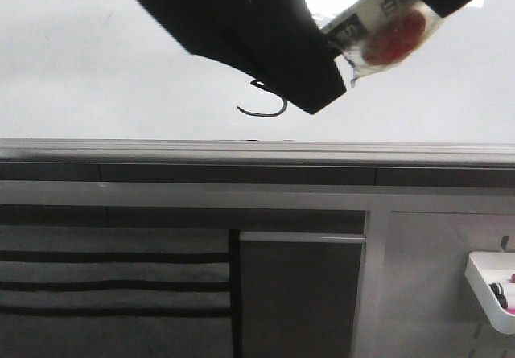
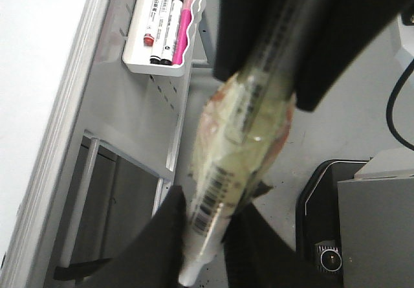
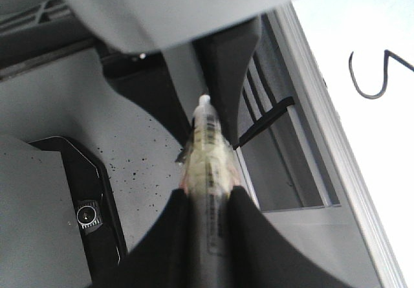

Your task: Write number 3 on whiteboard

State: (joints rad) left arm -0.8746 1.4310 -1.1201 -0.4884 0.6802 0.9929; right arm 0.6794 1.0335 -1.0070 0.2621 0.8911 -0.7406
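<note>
I need to let go of the taped marker, now held off the board, with my left gripper on the bare side of the whiteboard (image 1: 54, 30) farthest from the white tray.
The whiteboard (image 1: 96, 68) fills the upper front view, with a grey edge rail (image 1: 241, 150) below it. The number 3 (image 1: 265, 110) shows only its lower curve; its top is hidden behind my left gripper (image 1: 334, 60). In the right wrist view the black stroke (image 3: 372, 74) lies on the board (image 3: 381, 158). A taped marker (image 1: 386, 28) with a red spot spans both grippers. My left gripper (image 2: 204, 249) is shut on its white end (image 2: 194, 272). My right gripper (image 3: 208, 217) is shut on its barrel (image 3: 207, 165). The pen is off the board.
A small white tray (image 2: 162, 68) holding several markers hangs below the board at the right (image 1: 491, 290). Grey cabinet panels (image 1: 302, 294) sit under the rail. A black base with a round camera (image 3: 87, 215) lies on the speckled grey floor.
</note>
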